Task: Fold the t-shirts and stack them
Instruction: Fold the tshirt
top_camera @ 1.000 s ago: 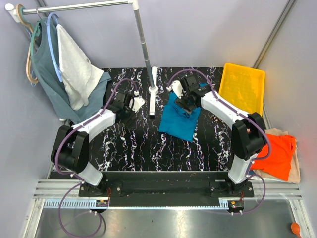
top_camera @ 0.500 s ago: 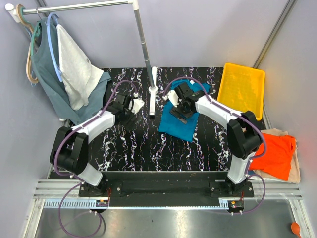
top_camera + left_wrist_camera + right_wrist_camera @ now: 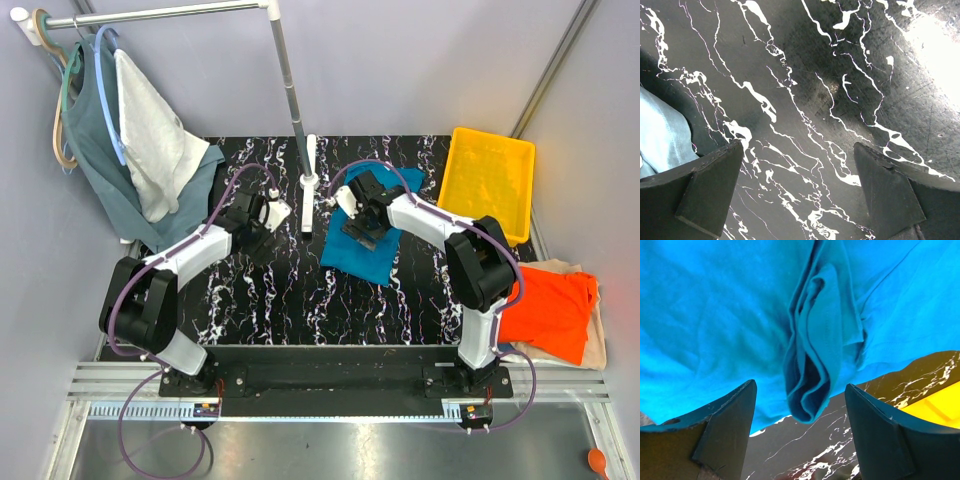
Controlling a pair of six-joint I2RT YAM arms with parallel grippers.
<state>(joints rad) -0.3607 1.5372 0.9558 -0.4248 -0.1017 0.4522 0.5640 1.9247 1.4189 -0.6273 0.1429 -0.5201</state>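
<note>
I will next move my right gripper to the teal-blue t-shirt's near corner (image 3: 385,283) (image 3: 660,422), the one toward the yellow tray's side, and close it there.
The teal-blue t-shirt (image 3: 366,246) lies folded on the black marbled table (image 3: 290,300), right of the middle. My right gripper (image 3: 362,222) hovers over its upper part, open and empty. In the right wrist view a bunched fold of the teal-blue t-shirt (image 3: 812,365) lies between my spread fingers (image 3: 725,430). My left gripper (image 3: 262,216) is open and empty over bare table at the back left; its view shows only marbled table (image 3: 805,115) between the fingertips (image 3: 710,190). The orange t-shirt (image 3: 552,312) lies on a cream one (image 3: 596,348) off the table's right side.
A yellow tray (image 3: 489,178) stands at the back right. A rack pole on a white base (image 3: 309,190) stands at the back centre, between the grippers. A grey-green top (image 3: 100,160) and a white cloth (image 3: 158,145) hang on hangers at the back left, draping onto the table corner.
My right gripper has moved left and a little toward the front over the teal-blue shirt. My left arm has hardly moved.
</note>
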